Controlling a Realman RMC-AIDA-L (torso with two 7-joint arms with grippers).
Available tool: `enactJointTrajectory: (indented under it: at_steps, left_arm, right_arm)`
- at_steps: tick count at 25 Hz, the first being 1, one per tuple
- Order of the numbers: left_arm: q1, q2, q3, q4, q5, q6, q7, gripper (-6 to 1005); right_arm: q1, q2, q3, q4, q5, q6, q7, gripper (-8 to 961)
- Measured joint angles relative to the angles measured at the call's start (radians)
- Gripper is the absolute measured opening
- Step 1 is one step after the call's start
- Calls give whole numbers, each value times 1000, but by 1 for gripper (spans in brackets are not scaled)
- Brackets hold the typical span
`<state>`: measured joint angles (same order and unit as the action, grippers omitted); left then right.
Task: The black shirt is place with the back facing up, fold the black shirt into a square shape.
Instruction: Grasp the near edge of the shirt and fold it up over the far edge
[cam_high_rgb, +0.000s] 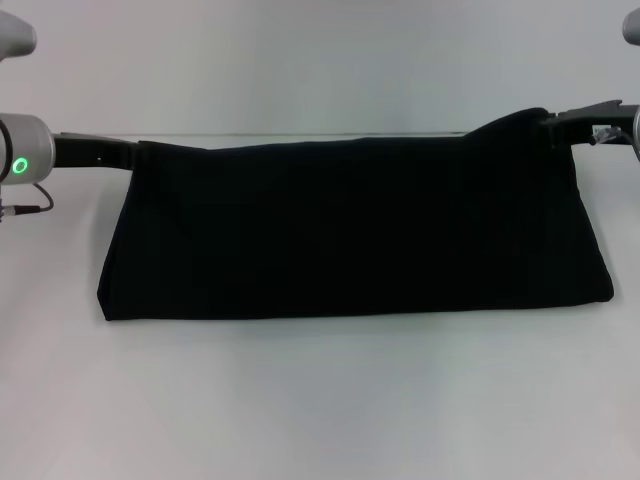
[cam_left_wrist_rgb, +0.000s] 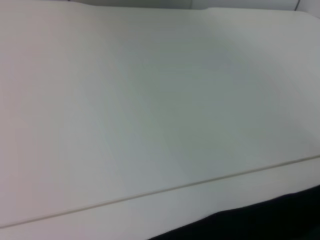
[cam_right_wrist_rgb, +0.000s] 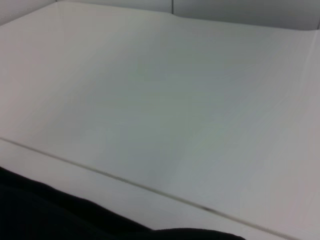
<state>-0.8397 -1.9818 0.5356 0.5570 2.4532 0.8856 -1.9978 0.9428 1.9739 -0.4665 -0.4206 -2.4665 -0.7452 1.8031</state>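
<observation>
Next, my left gripper releases the black shirt's corner on the white table (cam_high_rgb: 141, 163) just short of the thin seam.
The black shirt (cam_high_rgb: 350, 230) is a wide matte black band stretched across the middle of the head view. Its lower edge rests on the white table (cam_high_rgb: 320, 400). Its upper edge runs taut between my two arms. My left gripper (cam_high_rgb: 133, 152) grips the upper left corner with just its fingertips. My right gripper (cam_high_rgb: 556, 124) grips the upper right corner, which is raised into a peak. A strip of the shirt shows in the left wrist view (cam_left_wrist_rgb: 270, 220) and in the right wrist view (cam_right_wrist_rgb: 50, 215).
The white table runs all around the shirt, with a thin seam (cam_high_rgb: 300, 133) across its far part; the seam also shows in both wrist views. A thin cable (cam_high_rgb: 30, 205) hangs by my left arm (cam_high_rgb: 30, 145).
</observation>
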Motion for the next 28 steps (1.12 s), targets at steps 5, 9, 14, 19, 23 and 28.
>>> enactJointTrajectory:
  at_steps: [5, 9, 14, 19, 23, 28]
  left_arm:
    - [-7, 2, 1, 16, 0, 1, -12, 5]
    - [-15, 2, 5, 46, 5, 22, -22, 5]
    - [-19, 0, 14, 35, 7, 4, -25, 5]
    - [-16, -9, 15, 0, 2, -60, -17, 5]
    - [-18, -10, 15, -24, 3, -97, -13, 5]
    - [-23, -13, 15, -43, -1, -125, 1, 5]
  right_arm:
    - [10, -4, -4, -4, 0, 19, 4, 55]
    - [12, -7, -11, -16, 4, 18, 14, 55]
    - [14, -7, -12, -10, 5, 30, 18, 55]
    - [18, 1, -14, 22, 6, 91, 9, 55]
    - [21, 2, -14, 40, 6, 127, 8, 55]
    - [21, 5, -18, 49, 6, 148, 5, 56]
